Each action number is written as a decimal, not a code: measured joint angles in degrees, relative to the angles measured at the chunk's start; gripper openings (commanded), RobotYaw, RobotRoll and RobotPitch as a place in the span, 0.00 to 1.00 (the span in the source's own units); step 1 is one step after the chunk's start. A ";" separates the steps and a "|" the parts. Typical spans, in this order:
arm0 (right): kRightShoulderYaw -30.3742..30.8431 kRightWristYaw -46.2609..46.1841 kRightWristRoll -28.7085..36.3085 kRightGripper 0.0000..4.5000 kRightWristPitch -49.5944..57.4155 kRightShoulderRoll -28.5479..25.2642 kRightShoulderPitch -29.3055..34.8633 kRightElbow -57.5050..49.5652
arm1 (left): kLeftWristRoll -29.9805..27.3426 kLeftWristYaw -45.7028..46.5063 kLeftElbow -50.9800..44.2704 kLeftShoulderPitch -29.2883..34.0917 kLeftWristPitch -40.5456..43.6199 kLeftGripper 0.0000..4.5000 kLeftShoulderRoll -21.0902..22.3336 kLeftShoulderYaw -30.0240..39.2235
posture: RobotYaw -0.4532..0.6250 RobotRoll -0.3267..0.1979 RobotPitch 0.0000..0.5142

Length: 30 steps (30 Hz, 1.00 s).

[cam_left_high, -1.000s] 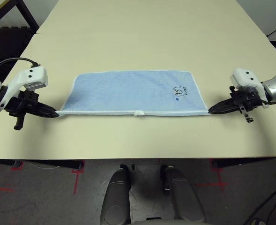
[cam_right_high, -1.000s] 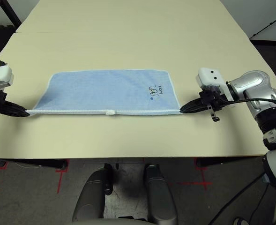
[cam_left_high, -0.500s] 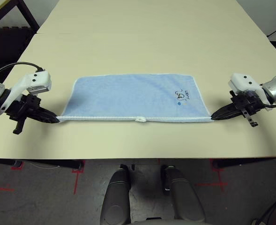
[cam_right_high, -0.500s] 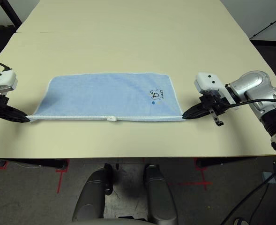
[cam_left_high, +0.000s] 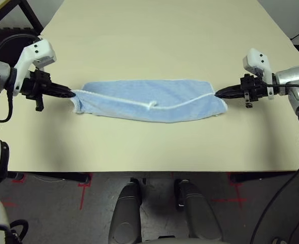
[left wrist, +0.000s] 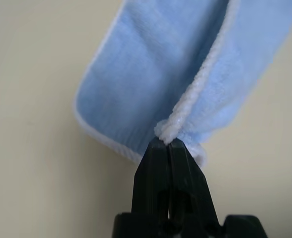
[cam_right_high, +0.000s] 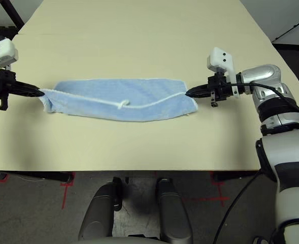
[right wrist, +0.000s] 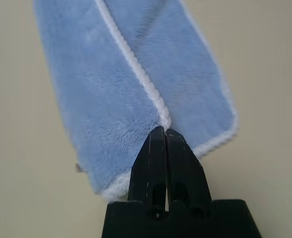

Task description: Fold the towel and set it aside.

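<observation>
The robot's left gripper needs to release the towel's lifted corner, now held above the towel's left end, on the lower layer's left end, at its far corner [cam_left_high: 78, 84] [left wrist: 82, 113].
The light blue towel [cam_left_high: 149, 101] with white edging lies on the middle of the table, its near edge held up between my two grippers and doubled over itself, its small white loop [cam_left_high: 152, 104] at the middle of the lifted edge. My left gripper [cam_left_high: 71, 93] is shut on the towel's left corner; the left wrist view shows the white edging [left wrist: 195, 91] pinched at the fingertips. My right gripper [cam_left_high: 216, 93] is shut on the right corner, with the edging [right wrist: 136, 69] running from its tips. The lower layer sags onto the table.
The beige table [cam_left_high: 154, 35] stretches far behind the towel, and a bare strip lies between the towel and the front edge [cam_left_high: 149, 170]. A dark frame [cam_left_high: 27, 18] stands off the table's far left corner.
Both grippers have lifted the towel's near edge and carried it away from me, over the far part. The towel has gone from flat to doubled.
</observation>
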 measured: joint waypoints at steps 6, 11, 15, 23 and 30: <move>-2.67 -8.36 -4.68 0.00 0.55 2.57 -0.13 3.03 | 4.30 7.86 3.55 -1.73 -1.94 0.01 -0.90 3.09 | 0.45 0.62 0.43; -3.56 -13.78 -7.71 0.00 0.49 4.69 -0.47 3.61 | 7.05 11.31 5.42 -1.73 -3.42 0.01 -2.20 4.54 | 0.45 0.62 0.42; -4.33 -19.05 -10.01 0.00 0.42 6.04 -1.44 3.97 | 8.80 13.87 5.54 -1.72 -3.70 0.01 -2.98 5.39 | 0.45 0.62 0.42; -5.07 -25.08 -13.52 0.00 0.51 8.06 -2.69 4.63 | 10.69 16.91 5.95 -1.56 -3.96 0.01 -3.79 6.79 | 0.45 0.62 0.41; -5.07 -27.97 -16.36 0.00 1.68 9.41 -3.20 5.48 | 11.96 19.83 7.27 -0.42 -4.75 0.01 -5.36 7.54 | 0.45 0.62 0.41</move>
